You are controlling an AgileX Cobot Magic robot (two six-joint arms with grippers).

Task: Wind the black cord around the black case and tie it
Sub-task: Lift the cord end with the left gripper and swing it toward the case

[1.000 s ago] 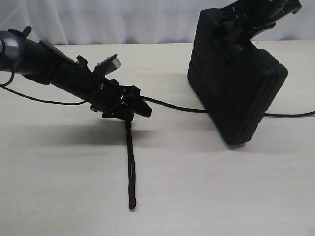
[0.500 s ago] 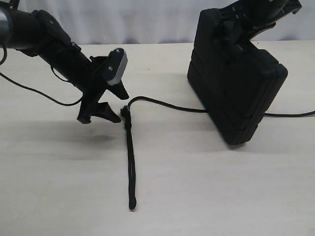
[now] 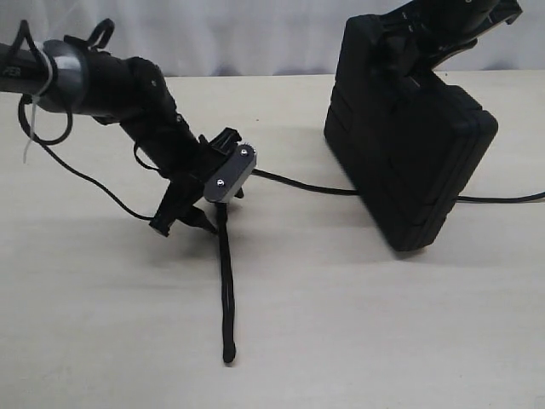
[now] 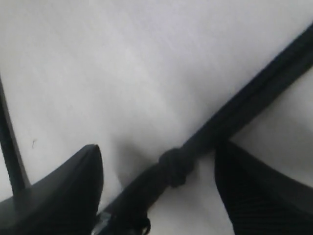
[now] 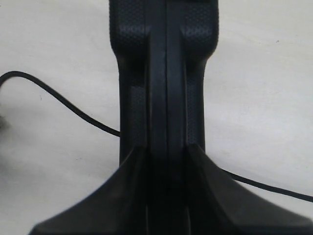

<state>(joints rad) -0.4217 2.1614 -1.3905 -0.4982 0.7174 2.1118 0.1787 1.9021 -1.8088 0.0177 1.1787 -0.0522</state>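
Note:
The loose end of the cord points away from the black case, so the robot's left gripper will take the cord's knotted lump point(image 4: 174, 166) and swing that loose end over the top of the case.
The black case point(image 3: 409, 145) stands tilted on one edge at the right. My right gripper point(image 3: 423, 41) is shut on its top edge, and its fingers point(image 5: 132, 166) clamp the case's narrow side point(image 5: 166, 73) in the right wrist view. The black cord point(image 3: 226, 281) lies on the table, runs under the case, bends by my left gripper point(image 3: 183, 223) and reaches toward the front. In the left wrist view the left gripper point(image 4: 156, 147) is open just above the table. The cord's knotted lump point(image 4: 173, 166) lies between its fingers point(image 4: 73, 191), untouched.
The pale table point(image 3: 383, 324) stretches to the front and right. A white curtain point(image 3: 213, 34) hangs behind it. A thin arm cable point(image 3: 77, 175) hangs from the left arm to its gripper. The cord's far end point(image 3: 511, 198) leaves at the right edge.
The left gripper came down over the cord's bend with its wrist rotated. The case and right gripper have not moved.

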